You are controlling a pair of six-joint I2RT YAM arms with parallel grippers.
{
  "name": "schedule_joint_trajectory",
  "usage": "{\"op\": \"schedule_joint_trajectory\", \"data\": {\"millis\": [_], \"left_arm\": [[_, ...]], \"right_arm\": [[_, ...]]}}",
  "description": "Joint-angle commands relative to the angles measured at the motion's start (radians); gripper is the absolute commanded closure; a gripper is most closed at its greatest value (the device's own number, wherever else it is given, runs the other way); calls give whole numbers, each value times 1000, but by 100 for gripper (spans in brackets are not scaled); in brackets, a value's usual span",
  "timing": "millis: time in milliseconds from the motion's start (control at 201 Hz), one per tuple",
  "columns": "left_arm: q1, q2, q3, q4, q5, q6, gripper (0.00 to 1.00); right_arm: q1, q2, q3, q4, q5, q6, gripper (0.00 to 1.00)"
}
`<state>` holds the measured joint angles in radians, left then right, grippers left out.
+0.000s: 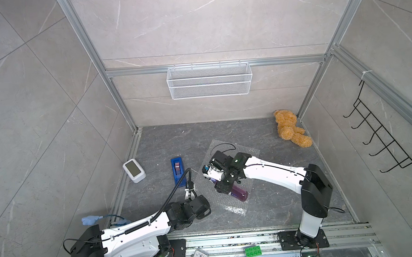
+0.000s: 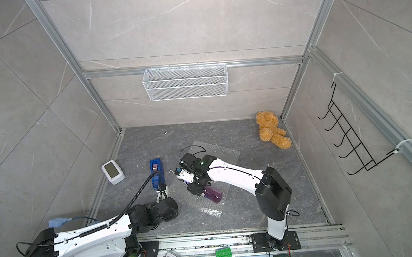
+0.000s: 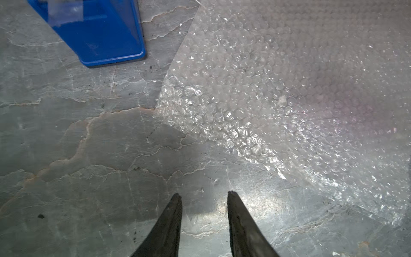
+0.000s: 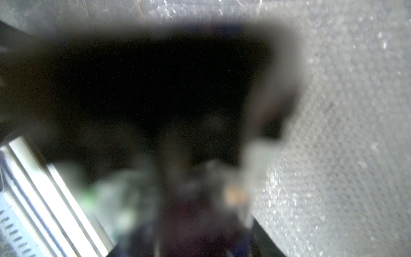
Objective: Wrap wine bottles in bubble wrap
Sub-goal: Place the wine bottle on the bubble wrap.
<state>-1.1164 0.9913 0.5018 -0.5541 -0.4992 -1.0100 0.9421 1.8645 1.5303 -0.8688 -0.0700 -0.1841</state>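
The wine bottle is to go on the near half of the bubble wrap (image 1: 219, 190). Next, my right gripper lets go of it there, cap toward the tape dispenser.
The wine bottle (image 1: 240, 194) (image 2: 213, 195), with dark purple liquid, is held slanted above the bubble wrap (image 1: 231, 204) (image 2: 211, 208) in both top views. My right gripper (image 1: 222, 185) (image 2: 196, 186) reaches over it from the right and is shut on its upper part, which the gripper hides. The right wrist view shows a dark blur of the bottle (image 4: 166, 89) beside the bubble wrap (image 4: 344, 133), with metal rails at the lower left. My left gripper (image 1: 188, 186) (image 3: 204, 193) stands open over the bare floor. It holds nothing and is a short way from the sheet's near left edge (image 3: 169, 111).
A blue tape dispenser (image 1: 177, 170) (image 3: 100, 33) stands just beyond the left gripper. A white device (image 1: 134, 170) sits at the left wall and a teddy bear (image 1: 290, 128) in the far right corner. A wire basket (image 1: 209, 80) hangs on the back wall.
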Motion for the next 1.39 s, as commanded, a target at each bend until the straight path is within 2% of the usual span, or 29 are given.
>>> {"op": "schedule_joint_trajectory", "data": {"millis": [0,348,533,796,901,1195,1389], "left_arm": [[3,20,31,-58,-43,-48,62],[3,26,17,-90,-42,-74,62],[3,-19,2,-111,-53,-84,62],[3,-77,-18,-138,-74,-104,62],[4,-84,-19,-138,-78,-104,62],[3,-73,-3,-139,-72,-96,57],[3,-65,22,-130,-58,-86,49]], "right_arm": [[20,54,114,-59,30,-9,90],[37,233,271,-164,81,-38,85],[46,283,283,-168,104,-45,81],[52,337,283,-160,112,-60,63],[55,344,277,-159,114,-61,51],[56,323,254,-145,131,-64,27],[55,272,224,-119,121,-64,24]]}}
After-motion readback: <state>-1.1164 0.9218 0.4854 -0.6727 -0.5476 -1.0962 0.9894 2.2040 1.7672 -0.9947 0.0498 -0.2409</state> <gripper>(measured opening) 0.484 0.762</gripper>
